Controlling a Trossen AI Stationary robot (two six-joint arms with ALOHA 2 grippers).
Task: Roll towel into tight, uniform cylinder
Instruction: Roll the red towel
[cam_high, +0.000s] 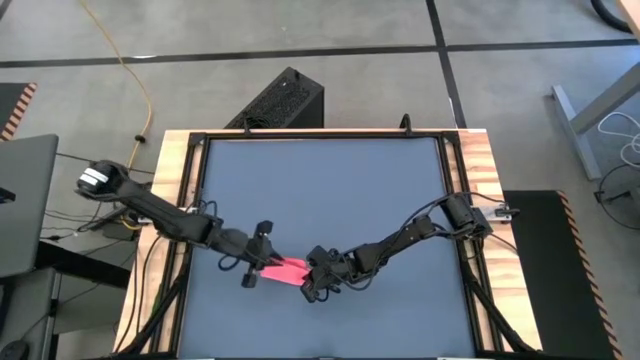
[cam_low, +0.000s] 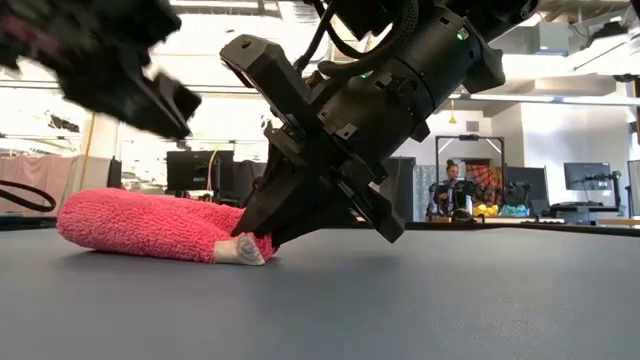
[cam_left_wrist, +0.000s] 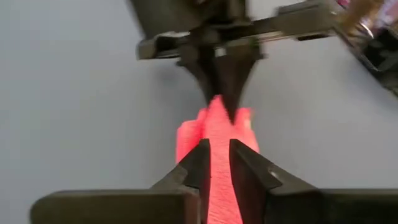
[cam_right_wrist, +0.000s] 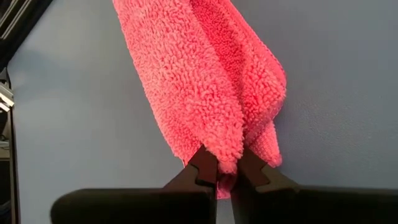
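Note:
My right gripper squeezes the towel's end to a point, so my left gripper needs to steady the bundle while my right gripper lets go of that end (cam_low: 240, 250).
The pink-red towel (cam_high: 285, 270) lies on the dark tabletop as a loose, folded bundle (cam_low: 140, 225), resting along its whole length. Its white tag (cam_low: 240, 250) is at the end by my right gripper. My right gripper (cam_high: 312, 277) is shut on that end (cam_right_wrist: 224, 163). My left gripper (cam_high: 262, 262) hovers over the towel's other end. In the low view it is up above the bundle (cam_low: 165, 100). Its fingers stand a little apart, and the towel shows through the gap (cam_left_wrist: 217, 168). My right gripper pinches the towel's end (cam_right_wrist: 225, 158) between its two fingers, beside the white tag. Several folded layers run into the hold. The fingers (cam_low: 262, 215) slant down from the table's right side, along the bundle. The towel lies slack on the table.
The black frame rims the dark tabletop. A black box (cam_high: 280, 100) stands beyond the far edge and a laptop (cam_high: 25, 200) sits at the left. A person (cam_low: 452, 185) sits far off in the room. Bare tabletop (cam_high: 320, 190) stretches toward the far edge.

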